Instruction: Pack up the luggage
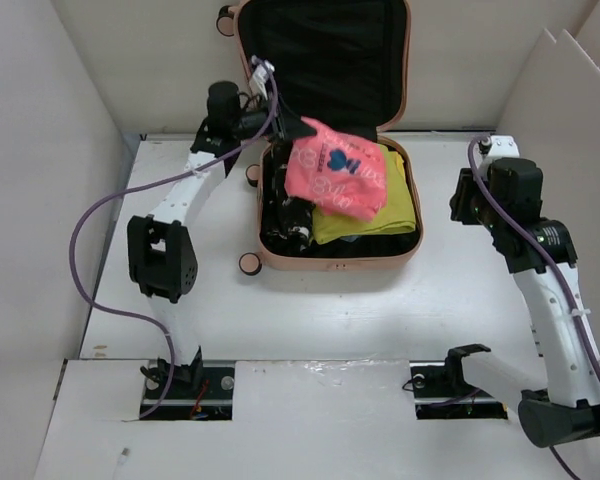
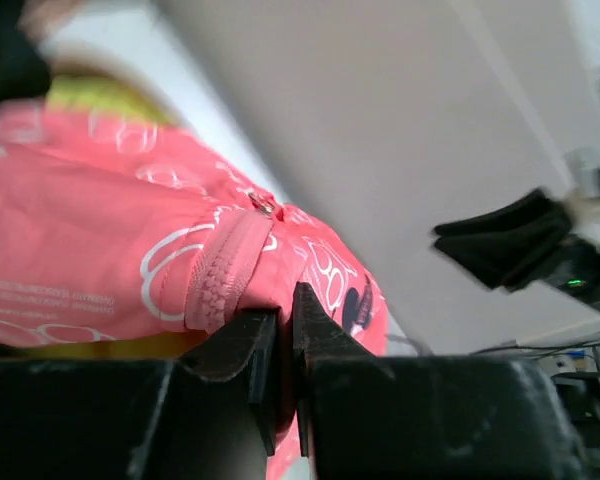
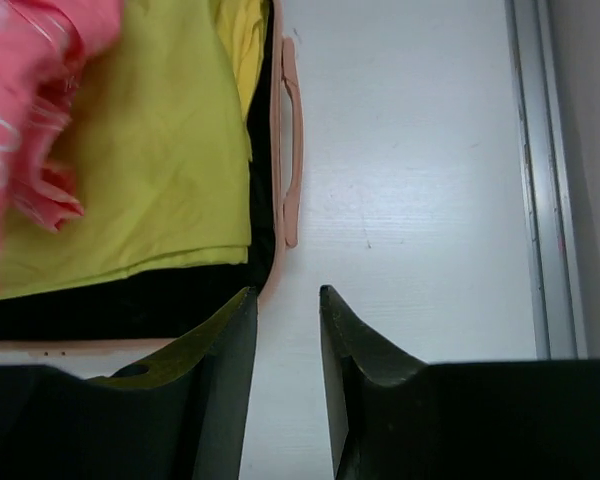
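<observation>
The pink bag is still hanging from my left gripper above the yellow-green cloth, so next I lay the bag [image 1: 293, 178] down in the suitcase with my left gripper, and then my right gripper will help to straighten the bag.
The peach-pink luggage [image 1: 280, 258] lies open on the table with its black-lined lid [image 1: 325, 60] standing up at the back. Inside lie a yellow-green folded cloth [image 1: 385, 210] and a black item [image 1: 285, 212]. My left gripper [image 1: 298, 130] is shut on the edge of a pink zippered fabric bag [image 1: 337, 180] and holds it over the open base; the left wrist view shows the bag [image 2: 80, 240] pinched in that gripper [image 2: 285, 315]. My right gripper [image 3: 285, 295] is open and empty above the table, just right of the luggage's side handle [image 3: 292, 150].
White walls enclose the table on the left, back and right. A purple cable [image 1: 90, 230] loops off the left arm. The right arm [image 1: 510, 215] stands right of the luggage. Bare table [image 1: 310, 320] lies in front of the luggage.
</observation>
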Available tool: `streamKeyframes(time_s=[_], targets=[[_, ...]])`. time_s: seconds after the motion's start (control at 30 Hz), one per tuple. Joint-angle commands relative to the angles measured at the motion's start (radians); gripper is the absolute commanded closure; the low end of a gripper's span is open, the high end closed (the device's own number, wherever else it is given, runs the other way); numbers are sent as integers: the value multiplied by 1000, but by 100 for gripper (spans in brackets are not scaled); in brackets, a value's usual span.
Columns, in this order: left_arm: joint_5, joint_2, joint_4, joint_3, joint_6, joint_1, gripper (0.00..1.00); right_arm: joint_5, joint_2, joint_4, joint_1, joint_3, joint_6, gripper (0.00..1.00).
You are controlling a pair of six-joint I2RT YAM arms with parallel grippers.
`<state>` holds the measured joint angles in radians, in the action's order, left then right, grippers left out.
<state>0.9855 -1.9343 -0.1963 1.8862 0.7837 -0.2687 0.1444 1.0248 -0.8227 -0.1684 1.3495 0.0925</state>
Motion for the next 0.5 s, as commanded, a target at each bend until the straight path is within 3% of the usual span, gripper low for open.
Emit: streamKeyframes(time_s=[0.0,0.13,0.2,0.23,0.37,0.47], targets=[[7,69,-30,-227,-80,17,100,-95,9,-6,18,-56,-28,62],[-22,54,312,-349,-329,17,100,-262,53,45,27,-78,-57,54],[-25,67,369,-412,-395,17,100,-328,102,69,27,-64,-68,46],[-40,105,385,-429,-420,17,100,-347,121,92,27,-52,-68,36],[-79,130,486,-401,-511,17,100,-468,253,200,27,48,-34,19],[-68,118,508,-362,-520,17,100,-519,414,281,6,175,-11,18]])
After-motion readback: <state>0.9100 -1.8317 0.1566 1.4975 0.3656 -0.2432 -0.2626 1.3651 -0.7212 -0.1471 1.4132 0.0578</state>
